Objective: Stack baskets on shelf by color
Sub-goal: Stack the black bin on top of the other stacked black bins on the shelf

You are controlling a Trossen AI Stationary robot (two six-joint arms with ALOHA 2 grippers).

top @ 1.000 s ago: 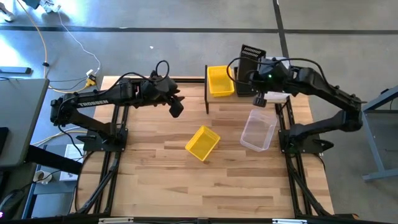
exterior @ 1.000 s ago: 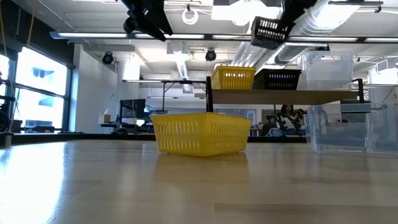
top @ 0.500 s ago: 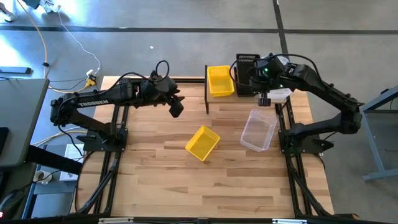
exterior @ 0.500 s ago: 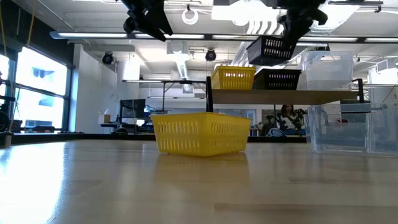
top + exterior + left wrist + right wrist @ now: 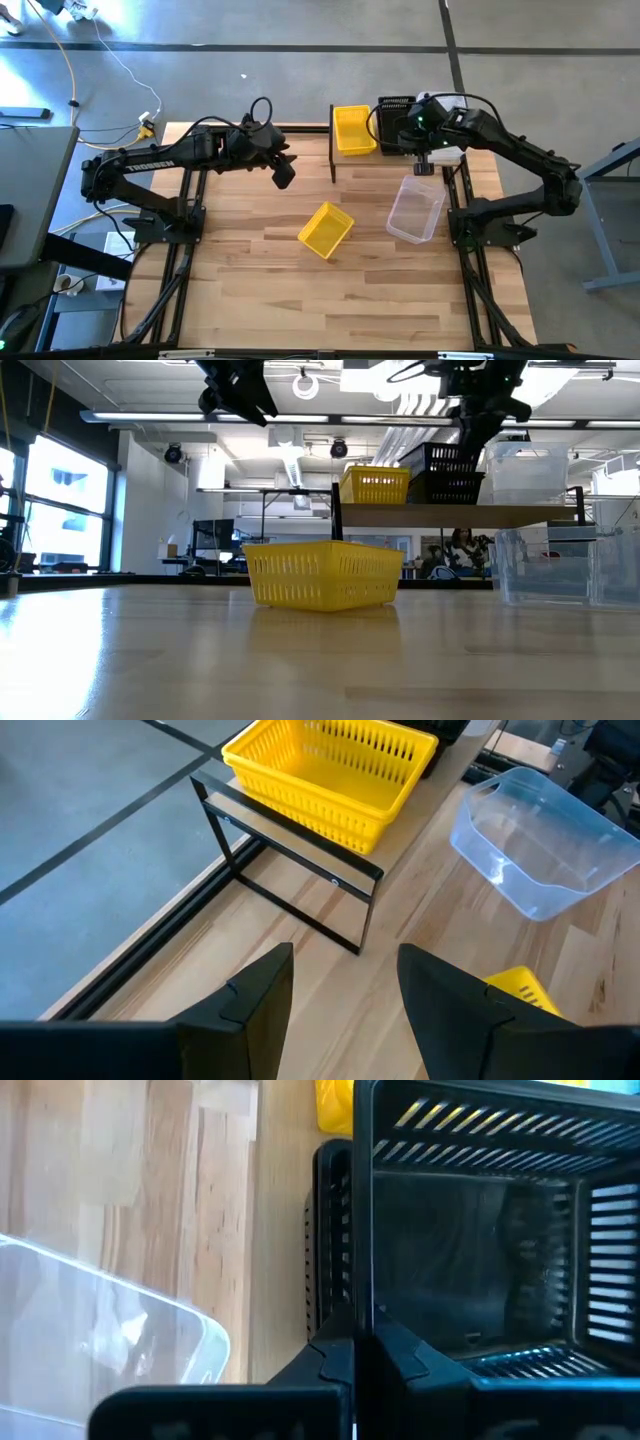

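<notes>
The robot's right gripper will release the black basket inside the second black basket on the shelf [image 5: 397, 123] [image 5: 450, 1255], next to the yellow basket.
My right gripper [image 5: 414, 128] is shut on a black basket [image 5: 443, 458], which hangs over a second black basket [image 5: 446, 489] on the shelf [image 5: 455, 516]. To either side of that one, a yellow basket [image 5: 354, 130] and a clear basket [image 5: 525, 472] also rest by their bases on the shelf plank. Another yellow basket [image 5: 326, 229] and another clear basket [image 5: 416, 208] sit on the table. My left gripper [image 5: 345, 960] hangs open above the table, left of the shelf, with nothing between its fingers. My right gripper pinches one side wall [image 5: 360, 1280] of the black basket at its rim, one finger inside and one outside. The fingers come from above, slanting down. The basket is lifted and slightly tilted over the black basket on the shelf; whether the two touch I cannot tell.
The shelf's black frame post [image 5: 365, 915] stands at its left end. Bare tabletop [image 5: 240, 280] lies near the front and left. Beyond the table the low view shows a room with a seated person [image 5: 462, 550].
My right gripper has come down and toward the table's near edge with the black basket, rolling as it went. The basket, first high and tipped behind the shelf, now hangs nearly level just above the black basket on the shelf.
</notes>
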